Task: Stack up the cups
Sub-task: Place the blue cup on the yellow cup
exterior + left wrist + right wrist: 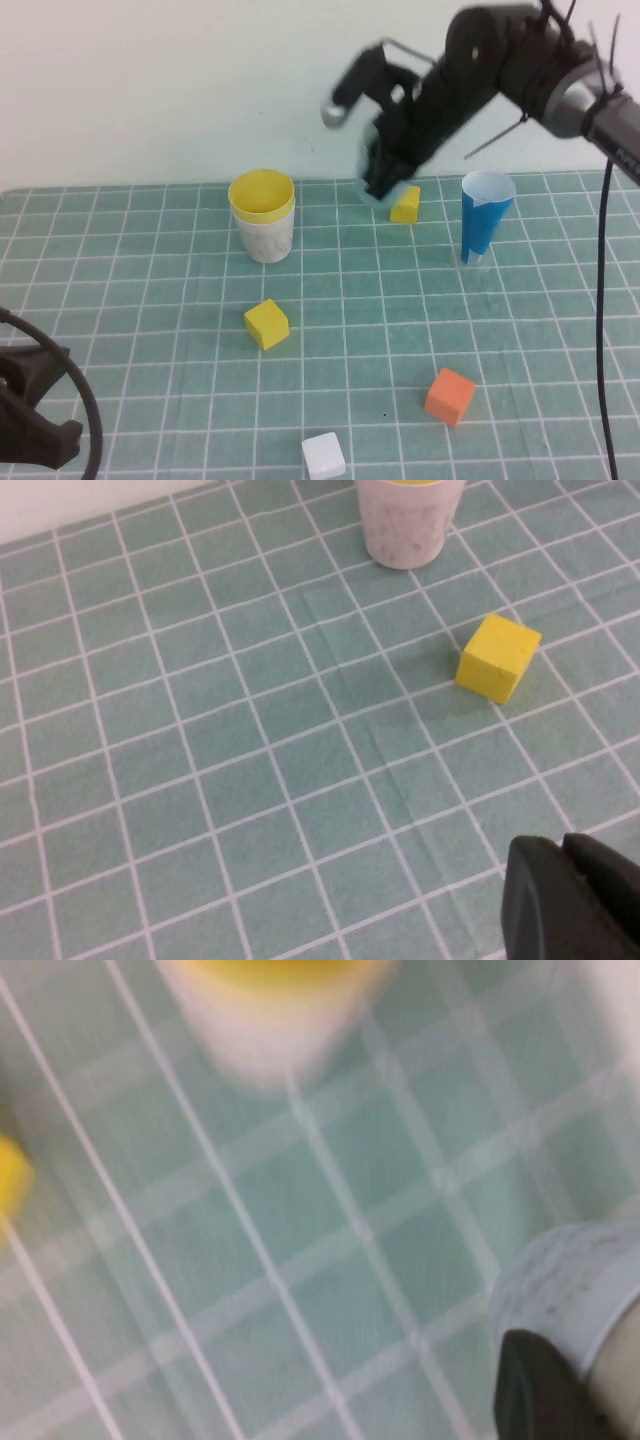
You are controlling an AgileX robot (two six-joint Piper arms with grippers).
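Note:
Next, my right gripper releases the light blue cup that it has above the mat, setting it free inside the yellow cup [262, 191] [278, 968] that sits in the whitish cup.
A yellow cup [262, 193] sits nested inside a whitish cup [267, 238] at the back middle of the mat. The stack also shows in the left wrist view [405, 525] and, blurred, in the right wrist view [275, 1015]. My right gripper [382, 172] hangs above the mat, right of that stack, shut on the rim of a light blue cup [565, 1285]. In the high view the held cup [368, 150] is blurred. No sage green cup shows on its own. My left gripper [30, 410] hangs high at the front left, its fingers [575, 890] closed together and empty.
A tall blue-and-white cone cup [485, 225] stands at the back right. A yellow cube [405, 204] lies under the right gripper, and another yellow cube [266, 323] lies mid-mat. An orange cube [449, 396] and a white cube [324, 455] lie near the front.

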